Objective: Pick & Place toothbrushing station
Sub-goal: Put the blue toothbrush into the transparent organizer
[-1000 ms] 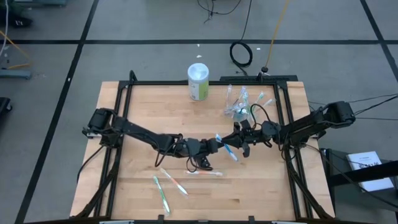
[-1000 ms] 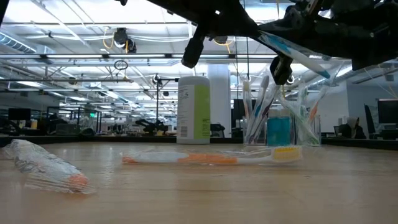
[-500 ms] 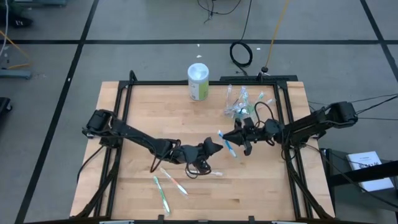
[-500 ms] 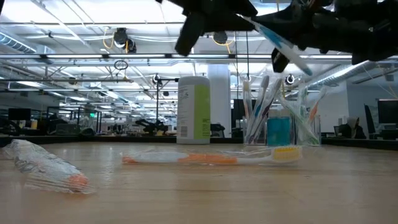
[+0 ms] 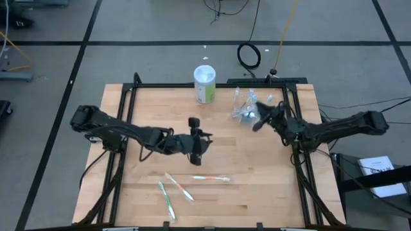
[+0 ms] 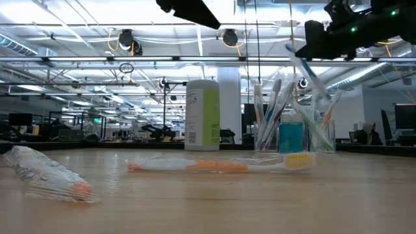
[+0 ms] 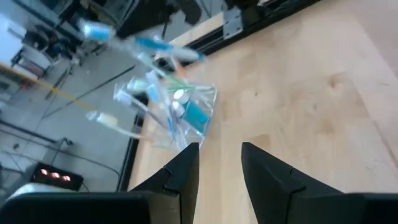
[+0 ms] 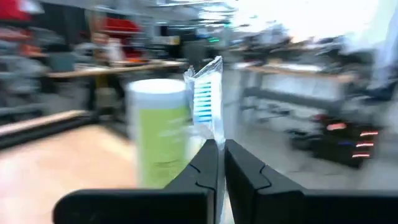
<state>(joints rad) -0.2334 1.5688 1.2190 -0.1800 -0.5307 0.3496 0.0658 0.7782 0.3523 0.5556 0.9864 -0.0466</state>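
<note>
My left gripper should grip the handle (image 5: 216,178) just below the orange-and-yellow wrapped toothbrush's head, the one nearest the clear cup.
A small clear cup (image 5: 246,114) with several toothbrushes and a teal tube stands near the table's far right corner; it also shows in the low view (image 6: 292,138) and the left wrist view (image 7: 186,115). My right gripper (image 5: 258,120) hovers just beside and above the cup, shut on a blue toothbrush (image 6: 305,68) in clear wrap. Over the table's middle, my left gripper (image 5: 196,144) stands open (image 7: 217,168) with nothing between its fingers. An orange-and-yellow wrapped toothbrush (image 5: 209,178) and two more (image 5: 180,187), (image 5: 167,200) lie flat on the table near the front. My right gripper pinches the wrapped toothbrush between its two fingers at the handle just below the head (image 8: 213,142). The blue-bristled head (image 8: 204,99) sticks out beyond the fingertips. In the low view the brush slants down over the cup, clear of the table; whether it touches the brushes there, I cannot tell.
A tall white-and-green canister (image 5: 205,83) stands at the far edge, left of the cup. A black frame (image 5: 212,85) borders the wooden table. A coiled cable (image 5: 248,55) lies on the floor beyond.
The two grippers met over the table's middle with the blue toothbrush between them. My left gripper has let go of it, risen and drawn back toward the left, rolling its wrist. My right gripper has lifted and carried the brush toward the far right, up to the cup.
</note>
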